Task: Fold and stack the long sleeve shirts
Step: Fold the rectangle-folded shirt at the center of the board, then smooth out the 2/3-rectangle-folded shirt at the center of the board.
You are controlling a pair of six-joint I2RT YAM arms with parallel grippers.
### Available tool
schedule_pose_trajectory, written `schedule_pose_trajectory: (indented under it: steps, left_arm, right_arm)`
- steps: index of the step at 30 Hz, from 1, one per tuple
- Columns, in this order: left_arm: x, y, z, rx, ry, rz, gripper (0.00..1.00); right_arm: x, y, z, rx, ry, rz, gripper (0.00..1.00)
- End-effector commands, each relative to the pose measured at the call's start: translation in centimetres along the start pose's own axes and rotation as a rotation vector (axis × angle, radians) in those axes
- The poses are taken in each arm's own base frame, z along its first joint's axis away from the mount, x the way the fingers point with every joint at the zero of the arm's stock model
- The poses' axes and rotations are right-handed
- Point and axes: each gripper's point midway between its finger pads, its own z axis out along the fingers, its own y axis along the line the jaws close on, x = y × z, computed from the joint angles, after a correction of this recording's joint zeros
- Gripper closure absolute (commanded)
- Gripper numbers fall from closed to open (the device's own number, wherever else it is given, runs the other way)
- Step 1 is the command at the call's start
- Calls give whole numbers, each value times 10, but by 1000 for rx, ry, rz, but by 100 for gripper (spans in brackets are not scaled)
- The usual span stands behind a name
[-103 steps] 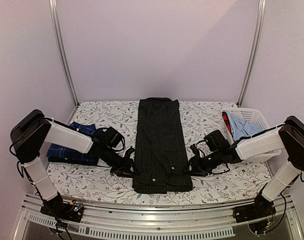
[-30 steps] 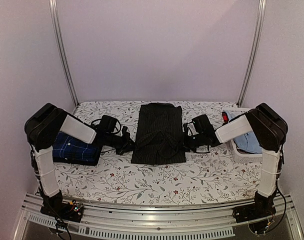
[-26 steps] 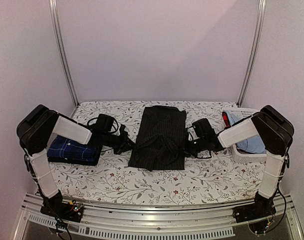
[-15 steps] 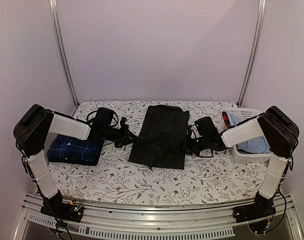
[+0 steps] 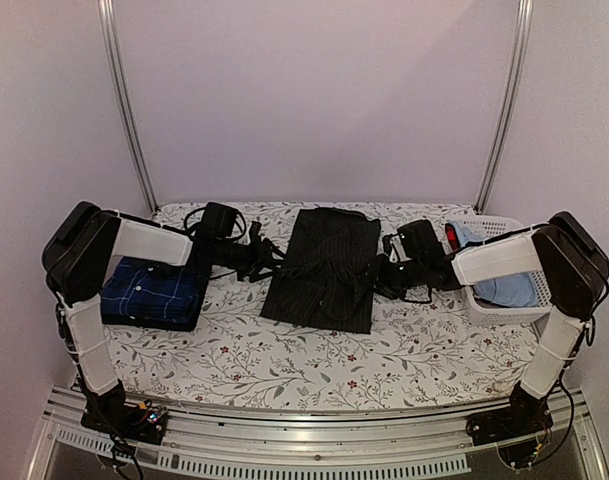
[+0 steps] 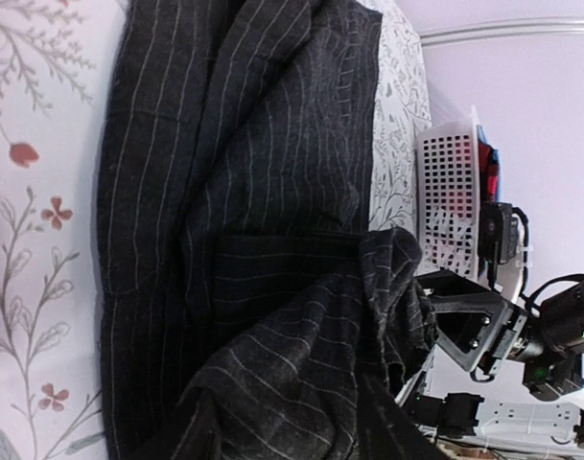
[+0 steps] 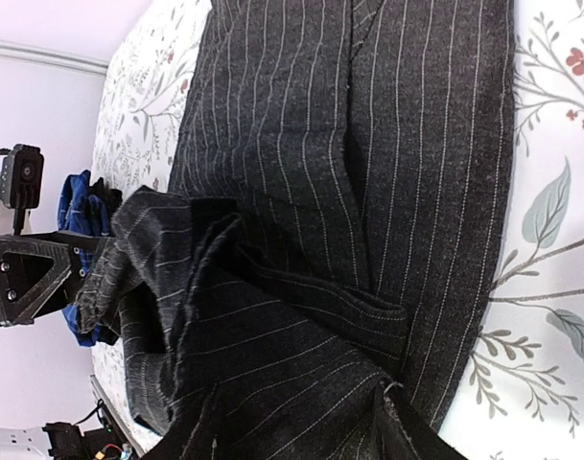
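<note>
I can see the black pinstriped shirt's loose fold bunching up between my grippers, so next I open my left gripper and take the shirt's side edge farther up (image 5: 292, 238).
The black pinstriped long sleeve shirt (image 5: 324, 268) lies folded mid-table, its near third doubled back over the middle, the far part uncovered. My left gripper (image 5: 267, 258) is at its left edge and my right gripper (image 5: 379, 272) at its right edge. In the left wrist view the fingers of the left gripper (image 6: 282, 426) stand apart, with a loose hump of pinstriped cloth (image 6: 301, 326) lying between them. The right gripper (image 7: 292, 426) looks the same, fingers spread on either side of a bunched fold (image 7: 234, 316). The navy checked shirt (image 5: 149, 293) lies folded at the left.
A white plastic basket (image 5: 504, 308) at the right edge holds light blue cloth (image 5: 489, 250) and something red (image 5: 450, 235). The table carries a floral-print cover (image 5: 314, 360). Metal frame posts stand at both back corners.
Both grippers have carried the black shirt's near hem away from me, doubling the shirt over. In the last half second both sets of fingers have spread apart.
</note>
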Motion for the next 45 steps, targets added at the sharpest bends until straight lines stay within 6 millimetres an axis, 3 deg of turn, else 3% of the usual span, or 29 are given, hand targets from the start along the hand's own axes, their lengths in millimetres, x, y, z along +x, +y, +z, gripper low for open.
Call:
schedule_pose_trajectory:
  steps: [1,5,9,15,18,24,29,35,40,45]
  left_arm:
    - [-31,-8,-16,-17,-72,66,44]
    - [-39,-12,-25,-44,-78,131,34]
    - [-23,-4,-32,-94,-32,159,31]
    - [7,4,-34,-190,36,258,33]
    - [18,10,-27,-231,72,285,40]
    - [20,6,-13,-255,95,317,45]
    - [12,6,-1,-279,101,326,56]
    - [1,7,14,-302,111,334,80]
    - [-22,-4,24,-306,75,352,95]
    - [-53,-13,32,-286,28,342,100]
  right_arm:
    - [-29,20,-26,20,-96,-80,46]
    - [-31,22,-38,51,-117,-147,39]
    - [-22,23,-45,109,-103,-234,36]
    - [0,17,-38,200,-23,-356,36]
    - [10,19,-33,202,6,-398,37]
    - [15,18,-25,238,26,-420,44]
    - [7,15,-22,281,10,-405,59]
    - [-11,12,-21,354,-34,-397,85]
    - [-37,5,-19,397,-72,-366,92]
    - [-59,-17,-9,426,-77,-305,94]
